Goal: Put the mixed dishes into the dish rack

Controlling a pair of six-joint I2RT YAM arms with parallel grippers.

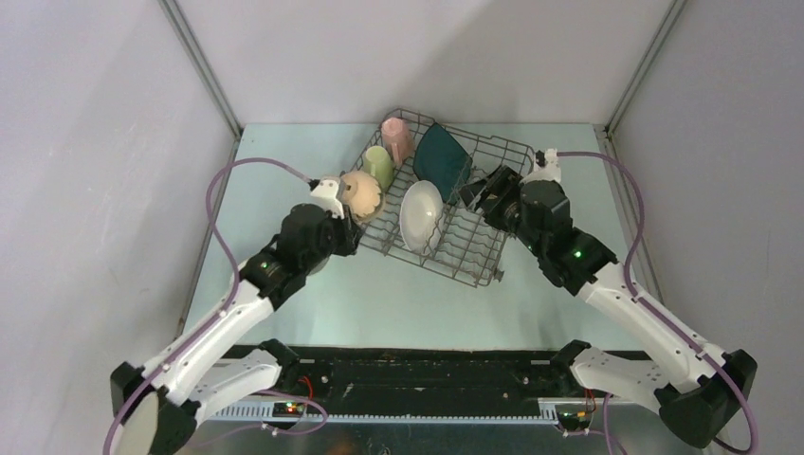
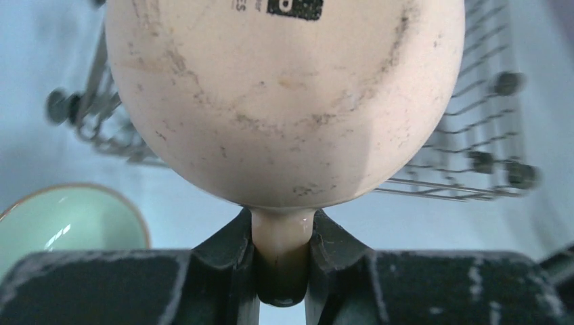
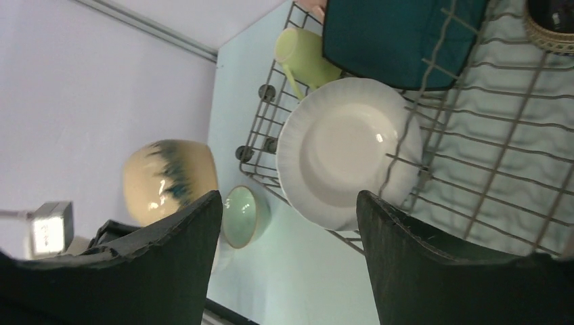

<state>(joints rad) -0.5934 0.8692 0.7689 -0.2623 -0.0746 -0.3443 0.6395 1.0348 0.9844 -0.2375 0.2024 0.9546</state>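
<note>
My left gripper needs to set the tan mug down in the rack (image 1: 385,204) between the light-green mug and the white round plate and release it. The tan mug is now at the rack's edge.
My left gripper (image 1: 343,213) is shut on the handle of the tan mug (image 1: 361,192), holding it at the left edge of the grey wire dish rack (image 1: 474,258). In the left wrist view the fingers (image 2: 338,254) pinch the handle under the mug's base (image 2: 284,101). The rack holds a pink mug (image 1: 396,136), a light-green mug (image 1: 378,163), a dark teal square plate (image 1: 441,159) and a white round plate (image 1: 421,215). My right gripper (image 1: 479,190) is open and empty over the rack's right part. A pale green bowl (image 2: 61,220) lies on the table beside the rack. The white bowl is out of view.
The right wrist view shows the white plate (image 3: 348,152), the teal plate (image 3: 392,37), the pale green bowl (image 3: 242,215), the tan mug (image 3: 169,179) and a dark bowl with a brown rim (image 3: 552,27) in the rack. Grey walls close in on three sides.
</note>
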